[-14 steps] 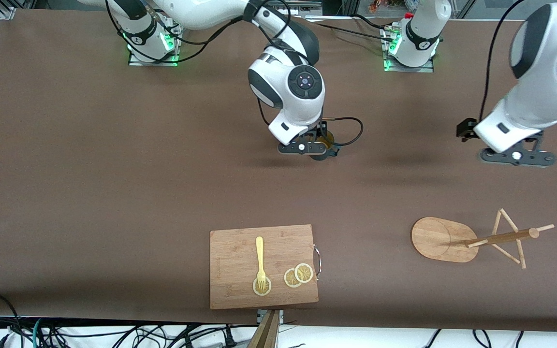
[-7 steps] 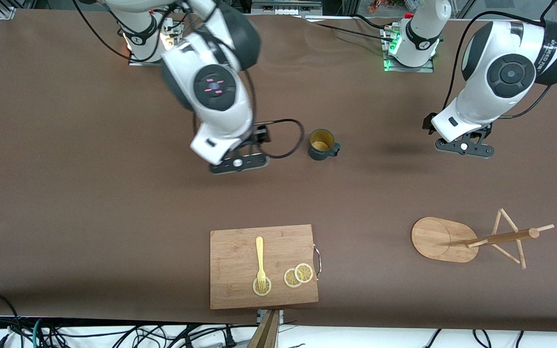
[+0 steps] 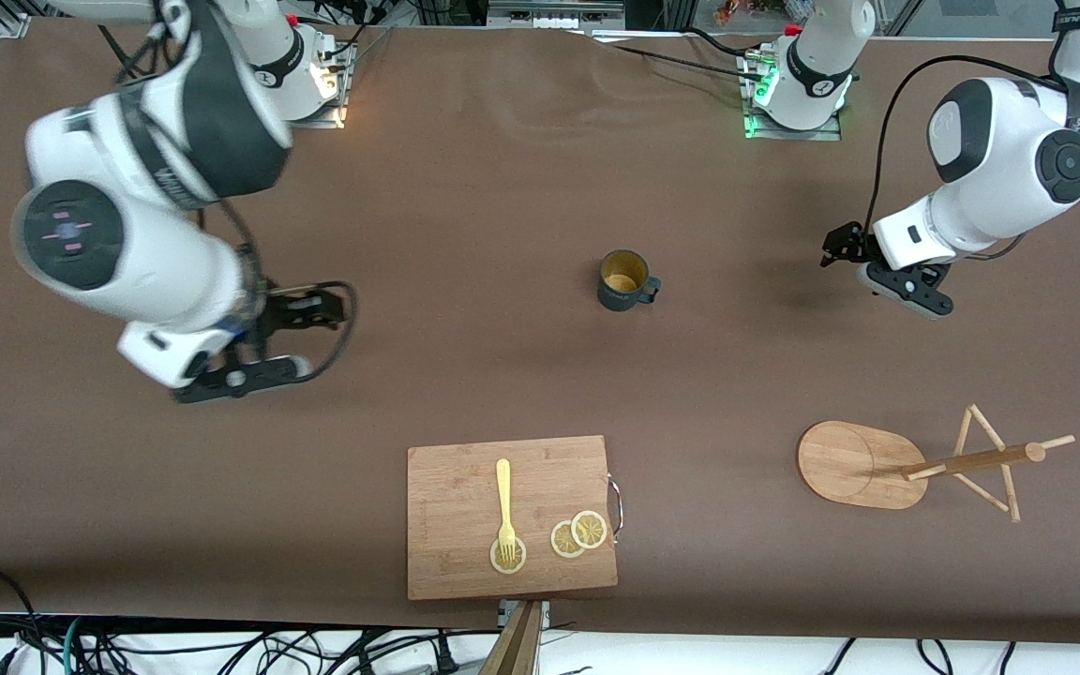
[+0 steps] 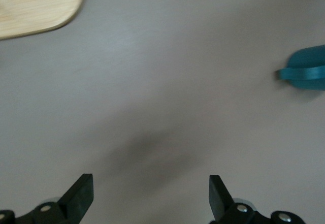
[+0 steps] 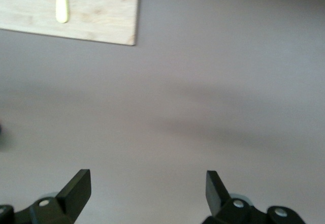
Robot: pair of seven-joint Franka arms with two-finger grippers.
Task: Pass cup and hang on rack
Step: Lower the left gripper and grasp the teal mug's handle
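Note:
My left gripper moves to the dark teal cup next and grabs the cup's handle [image 3: 651,291] [image 4: 298,73].
The dark teal cup [image 3: 622,279] stands upright on the brown table near its middle, yellowish inside showing, handle toward the left arm's end. It also shows in the left wrist view [image 4: 307,71]. The bamboo rack [image 3: 863,464] stands nearer the front camera, toward the left arm's end; its oval base shows in the left wrist view [image 4: 35,3]. My left gripper [image 3: 906,289] is open and empty over bare table, apart from the cup, as the left wrist view [image 4: 151,193] shows. My right gripper [image 3: 235,378] is open and empty [image 5: 147,191], away toward the right arm's end.
A rectangular wooden cutting board [image 3: 451,516] lies at the table's front edge with a yellow fork [image 3: 504,502] and three lemon slices [image 3: 579,532] on it. Its corner and the fork show in the right wrist view [image 5: 101,10]. Cables hang below the front edge.
The right gripper has let go of the cup on the table and swung away toward the right arm's end. The left gripper has moved closer to the cup and turned.

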